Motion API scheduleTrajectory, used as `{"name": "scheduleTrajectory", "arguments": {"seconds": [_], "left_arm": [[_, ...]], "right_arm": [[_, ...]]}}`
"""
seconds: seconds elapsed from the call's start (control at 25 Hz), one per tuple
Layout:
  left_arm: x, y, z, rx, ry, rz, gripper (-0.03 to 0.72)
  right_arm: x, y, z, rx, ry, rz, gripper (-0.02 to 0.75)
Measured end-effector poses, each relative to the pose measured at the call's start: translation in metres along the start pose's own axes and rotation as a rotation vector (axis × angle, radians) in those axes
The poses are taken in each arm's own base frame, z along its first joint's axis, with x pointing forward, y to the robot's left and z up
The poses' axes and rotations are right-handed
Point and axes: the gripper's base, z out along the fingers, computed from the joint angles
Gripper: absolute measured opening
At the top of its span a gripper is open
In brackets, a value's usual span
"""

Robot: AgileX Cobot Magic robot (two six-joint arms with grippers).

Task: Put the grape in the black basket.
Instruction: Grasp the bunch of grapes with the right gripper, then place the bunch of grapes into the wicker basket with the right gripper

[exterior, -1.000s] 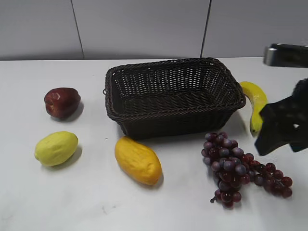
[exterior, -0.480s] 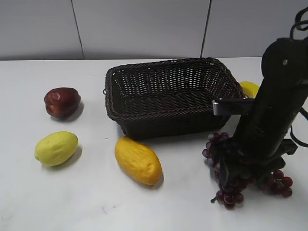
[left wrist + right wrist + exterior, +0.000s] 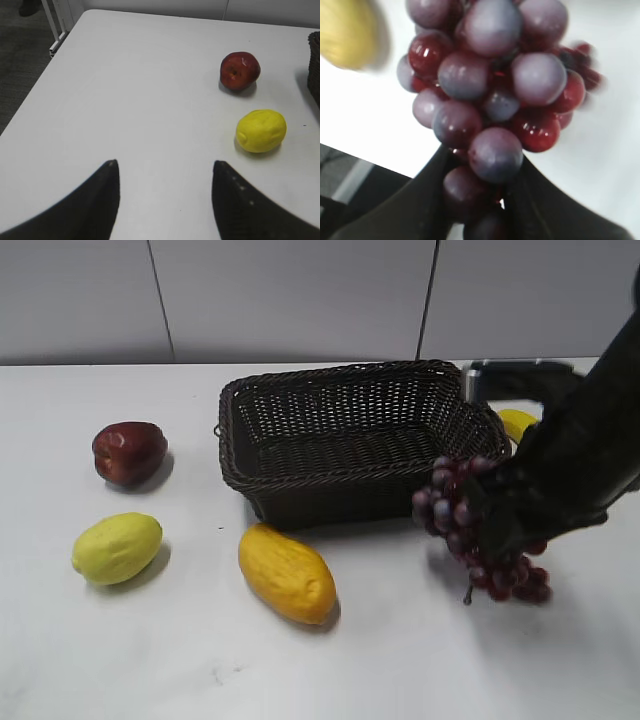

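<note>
Next, my right gripper drops the grape on the middle of the black basket's woven bottom (image 3: 353, 441).
The grape (image 3: 462, 512) is a bunch of dark purple-red and dusty grey-blue berries. My right gripper (image 3: 497, 520) is shut on it and holds it off the table, just in front of the black basket's front right corner. In the right wrist view the bunch (image 3: 490, 90) fills the frame with the jaws pinching its lower berries (image 3: 482, 170). The black basket (image 3: 250, 465) is a large dark woven wicker basket in the middle of the table. My left gripper (image 3: 165, 167) is open and empty over bare table at the left.
A dark red apple (image 3: 128, 451) and a yellow-green fruit (image 3: 116, 547) lie at the left. An orange-yellow mango (image 3: 286, 572) lies in front of the basket. A banana (image 3: 517, 424) lies behind my right arm. The apple (image 3: 240, 70) and yellow fruit (image 3: 261, 130) show in the left wrist view.
My right arm came down onto the grape bunch, closed on it and lifted it off the table, up and slightly left toward the basket. The left gripper view has no earlier frame.
</note>
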Motion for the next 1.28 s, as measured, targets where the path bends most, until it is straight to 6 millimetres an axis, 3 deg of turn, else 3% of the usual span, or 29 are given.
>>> {"name": "scheduleTrajectory", "arguments": {"seconds": [0.28,0.44,0.52,0.64,0.84,1.08,1.2,1.28], "left_arm": [[0.0,0.0,0.0,0.0,0.0,0.0,0.552],[0.0,0.0,0.0,0.0,0.0,0.0,0.552],[0.0,0.0,0.0,0.0,0.0,0.0,0.552],[0.0,0.0,0.0,0.0,0.0,0.0,0.552],[0.0,0.0,0.0,0.001,0.0,0.0,0.552],[0.0,0.0,0.0,0.001,0.0,0.0,0.552],[0.0,0.0,0.0,0.001,0.0,0.0,0.552],[0.0,0.0,0.0,0.001,0.0,0.0,0.552]], "right_arm": [[-0.026,0.025,-0.13,-0.051,-0.444,-0.095,0.224],[-0.052,0.034,-0.173,-0.05,-0.62,-0.129,0.214],[-0.07,0.038,-0.18,-0.05,-0.661,-0.137,0.211],[-0.096,0.039,-0.162,-0.043,-0.636,-0.138,0.207],[-0.132,0.031,-0.076,-0.011,-0.419,-0.114,0.207],[-0.15,0.017,0.023,0.022,-0.202,-0.088,0.207],[-0.151,0.012,0.057,0.034,-0.133,-0.108,0.207],[-0.151,0.009,0.069,0.04,-0.105,-0.127,0.225]]}}
